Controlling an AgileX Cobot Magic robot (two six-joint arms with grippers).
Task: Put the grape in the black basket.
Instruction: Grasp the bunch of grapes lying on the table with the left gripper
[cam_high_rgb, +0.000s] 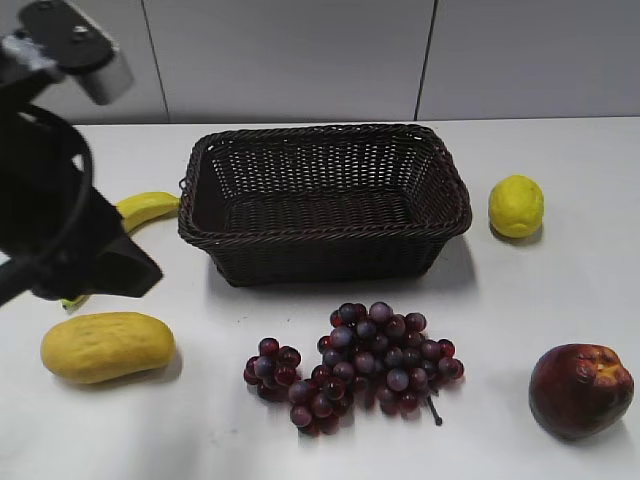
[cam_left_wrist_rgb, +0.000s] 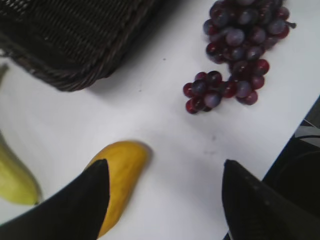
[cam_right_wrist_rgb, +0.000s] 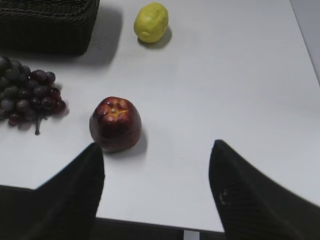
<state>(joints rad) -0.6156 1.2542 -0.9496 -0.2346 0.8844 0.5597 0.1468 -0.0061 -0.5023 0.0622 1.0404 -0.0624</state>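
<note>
I need to close my left gripper on the middle of the grape bunch (cam_high_rgb: 357, 371) (cam_left_wrist_rgb: 241, 54), between the small end cluster of the bunch and its thin stem.
The grape (cam_high_rgb: 358, 366), a wide dark red-purple bunch with a thin stem, lies on the white table in front of the black basket (cam_high_rgb: 325, 240). The basket is empty. In the left wrist view the grape (cam_left_wrist_rgb: 235, 55) is at the upper right and the black basket (cam_left_wrist_rgb: 75, 45) at the upper left. My left gripper (cam_left_wrist_rgb: 165, 170) is open and empty, above the table left of the grape. My left arm (cam_high_rgb: 70, 230) shows at the exterior view's left. My right gripper (cam_right_wrist_rgb: 156, 152) is open and empty near the table's front edge; the grape (cam_right_wrist_rgb: 27, 92) lies to its left.
A yellow mango-like fruit (cam_high_rgb: 107, 346) lies front left, also in the left wrist view (cam_left_wrist_rgb: 120, 170). A banana (cam_high_rgb: 148, 208) lies left of the basket. A lemon (cam_high_rgb: 516, 205) sits right of it. A dark red apple-like fruit (cam_high_rgb: 580, 390) sits front right.
</note>
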